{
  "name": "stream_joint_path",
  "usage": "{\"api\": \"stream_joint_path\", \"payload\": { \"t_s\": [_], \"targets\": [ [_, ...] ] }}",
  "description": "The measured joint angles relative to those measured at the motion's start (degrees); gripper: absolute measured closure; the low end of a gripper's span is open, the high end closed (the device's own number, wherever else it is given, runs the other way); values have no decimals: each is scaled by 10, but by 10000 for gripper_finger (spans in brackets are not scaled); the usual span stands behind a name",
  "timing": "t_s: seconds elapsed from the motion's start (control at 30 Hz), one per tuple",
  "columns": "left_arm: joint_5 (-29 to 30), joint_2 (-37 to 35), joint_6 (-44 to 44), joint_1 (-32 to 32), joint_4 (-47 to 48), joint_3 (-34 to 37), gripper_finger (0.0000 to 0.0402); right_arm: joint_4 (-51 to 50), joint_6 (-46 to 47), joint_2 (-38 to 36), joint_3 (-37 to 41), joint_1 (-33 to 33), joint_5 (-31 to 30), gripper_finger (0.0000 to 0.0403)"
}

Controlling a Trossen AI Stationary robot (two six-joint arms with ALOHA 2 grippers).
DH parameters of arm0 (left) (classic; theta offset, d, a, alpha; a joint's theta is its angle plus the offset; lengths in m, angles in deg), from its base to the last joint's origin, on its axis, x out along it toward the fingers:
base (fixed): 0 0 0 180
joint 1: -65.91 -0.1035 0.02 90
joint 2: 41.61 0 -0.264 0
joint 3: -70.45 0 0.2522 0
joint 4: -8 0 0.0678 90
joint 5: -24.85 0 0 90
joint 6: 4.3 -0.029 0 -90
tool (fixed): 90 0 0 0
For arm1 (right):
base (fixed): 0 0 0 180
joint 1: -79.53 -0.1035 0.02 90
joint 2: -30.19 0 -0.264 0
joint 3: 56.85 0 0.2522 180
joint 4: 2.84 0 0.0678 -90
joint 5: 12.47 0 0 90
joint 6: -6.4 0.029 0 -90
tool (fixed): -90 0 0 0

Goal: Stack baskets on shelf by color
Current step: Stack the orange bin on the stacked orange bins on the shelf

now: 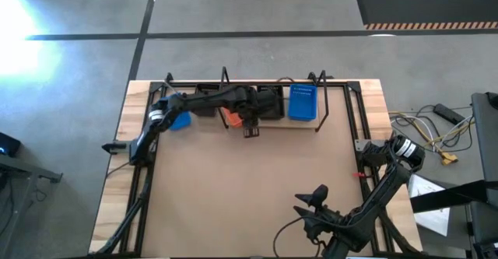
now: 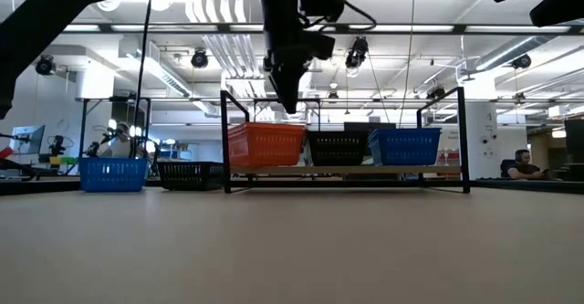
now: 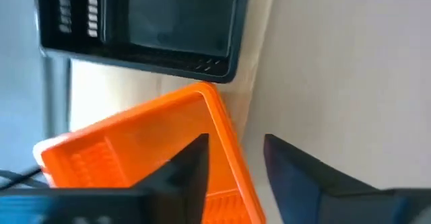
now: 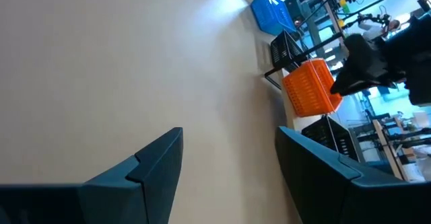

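Note:
The orange basket sits at a slant beside the black basket on the shelf, so the robot's left gripper will grasp its near side (image 3: 234, 151) and turn it into line.
An orange basket (image 2: 265, 144), a black basket (image 2: 338, 146) and a blue basket (image 2: 404, 145) stand side by side with their bottoms on the shelf (image 2: 365, 170) at the table's far edge. My left gripper (image 2: 289, 103) hangs open just above the orange basket (image 3: 135, 150). In the left wrist view, one finger stands over the basket's inside and one outside its near wall, apart from the rim. My right gripper (image 1: 311, 199) waits open low over the table's near right part, with bare tabletop between its fingers (image 4: 229, 140).
A second blue basket (image 2: 112, 172) and a second black basket (image 2: 187, 173) sit on the table to the left of the shelf. Black wire posts (image 2: 225, 140) rise at the shelf's ends. Open brown tabletop (image 1: 249, 189) lies between the shelf and the right arm.

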Motion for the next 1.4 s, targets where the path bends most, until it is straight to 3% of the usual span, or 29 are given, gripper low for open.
{"api": "stream_joint_path", "payload": {
  "t_s": [0.17, 0.3, 0.47, 0.8, 1.4],
  "targets": [
    [-7, 0, 35, -13, -3, 22, 226, 0, 0, 0, 0, 0, 0, 175],
    [-5, 0, 35, -13, -31, 49, 222, 0, 0, 0, 0, -4, 0, 175],
    [21, 0, 5, -14, -44, 67, 257, 0, 1, 0, 0, -8, 0, 175],
    [29, 0, -95, -16, -44, 70, 392, 0, 14, 0, 7, -9, 0, 175],
    [22, -2, -165, -17, -41, 72, 374, 1, 27, 0, 19, -11, 0, 175]
  ]
}}
